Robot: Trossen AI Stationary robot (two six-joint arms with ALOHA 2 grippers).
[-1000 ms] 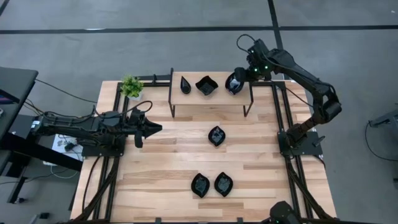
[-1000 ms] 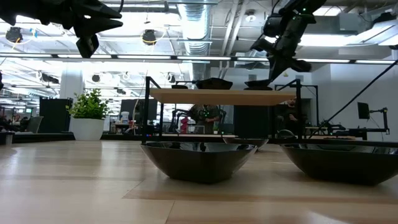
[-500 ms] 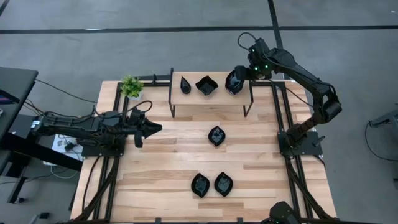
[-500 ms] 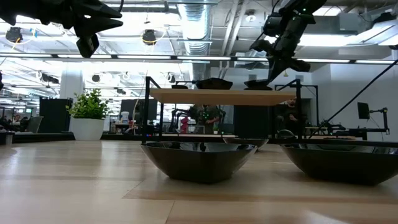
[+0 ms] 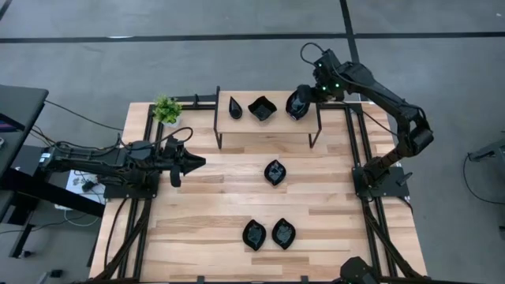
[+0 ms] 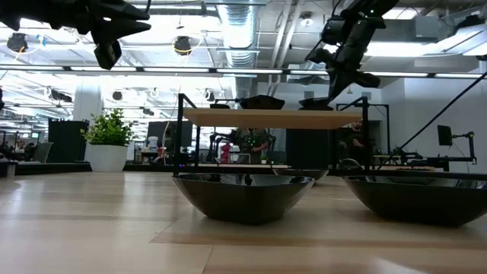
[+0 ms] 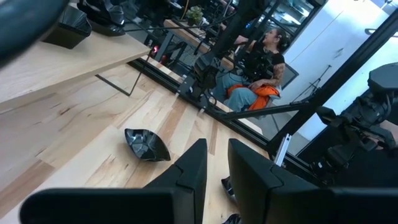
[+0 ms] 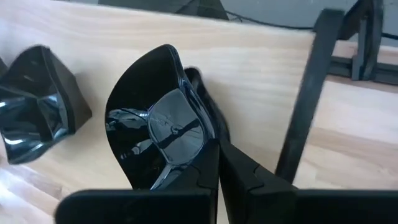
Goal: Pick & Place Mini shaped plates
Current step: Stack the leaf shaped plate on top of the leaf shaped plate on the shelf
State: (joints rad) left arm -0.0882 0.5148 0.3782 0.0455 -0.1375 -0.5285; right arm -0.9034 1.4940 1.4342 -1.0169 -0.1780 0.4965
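Observation:
Next, I let go of the leaf-shaped plate with my right gripper on the raised wooden shelf (image 5: 292, 110) (image 8: 159, 132) next to the wavy square plate. The leaf-shaped plate is now held at the shelf's end.
On the raised wooden shelf (image 5: 268, 128) at the table's far side sit a teardrop plate (image 5: 235, 106) and a wavy square plate (image 5: 262, 108). At the shelf's right end my right gripper (image 5: 301, 100) is shut on a leaf-shaped black plate (image 8: 155, 118). Three more mini plates lie on the table: one in the middle (image 5: 274, 171) and two near the front edge (image 5: 254, 234) (image 5: 283, 233). My left gripper (image 5: 197, 163) hovers level over the table's left side. A narrow gap shows between its fingers (image 7: 217, 152), with nothing in it. My right gripper pinches the leaf-shaped plate's rim (image 8: 200, 134) between its two fingers, one on the hollow inner face and one on the outer face. The fingers slant down from the far right. The plate stands steeply tilted over the shelf's right end. Whether its lower end touches the shelf I cannot tell.
A small green plant (image 5: 166, 109) stands at the table's far left corner beside the shelf. The shelf's black metal legs (image 8: 305, 99) rise close beside my right gripper. Bare wood lies between the shelf and the middle plate. A seated person (image 7: 261, 59) shows beyond the table.

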